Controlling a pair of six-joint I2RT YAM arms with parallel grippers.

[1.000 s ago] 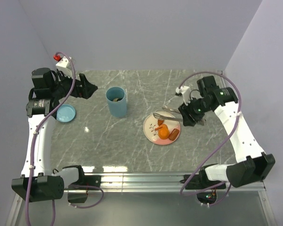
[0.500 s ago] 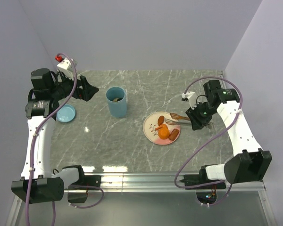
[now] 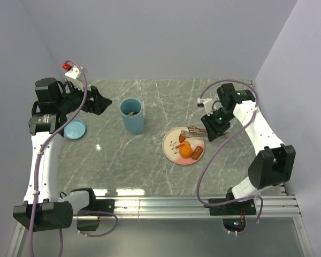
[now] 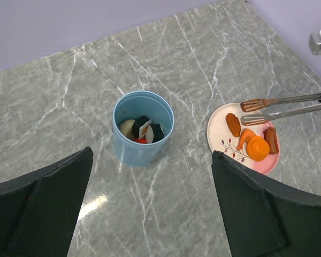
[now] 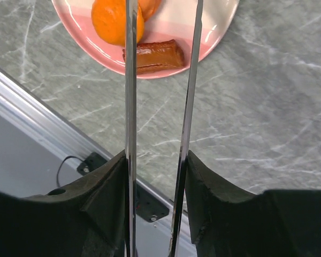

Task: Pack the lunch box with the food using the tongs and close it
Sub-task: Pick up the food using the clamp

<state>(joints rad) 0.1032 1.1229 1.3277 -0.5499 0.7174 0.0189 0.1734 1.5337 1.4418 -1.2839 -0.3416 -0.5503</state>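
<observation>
The robot's right gripper should release the brown nugget from the tongs onto the food pieces inside the light-blue lunch box (image 3: 132,113).
The light-blue lunch box (image 3: 132,115) stands upright without its lid, with several food pieces (image 4: 142,129) inside. My right gripper (image 3: 213,128) (image 5: 155,167) is shut on the tongs (image 3: 195,130) (image 5: 131,80), one finger pressing each silver arm from outside. Their tips (image 4: 252,105) hover a little apart over the far edge of the pink plate (image 3: 174,155) (image 4: 218,124). On the plate lie an orange round (image 5: 115,19) (image 4: 257,149), a brown sausage (image 5: 152,55), a carrot-like piece (image 4: 244,138) and a brown nugget (image 4: 233,123). My left gripper (image 3: 100,100) (image 4: 151,171) hangs open left of the lunch box, holding nothing.
The round blue lid (image 3: 75,129) lies on the table at the far left, below my left arm. The metal rail (image 3: 166,203) runs along the table's near edge. Purple walls close in the back and both sides.
My right arm has swung, bringing the tongs from the plate's far rim out over the plate, and its fingers have squeezed the tong arms slightly closer. The left arm has stayed still.
</observation>
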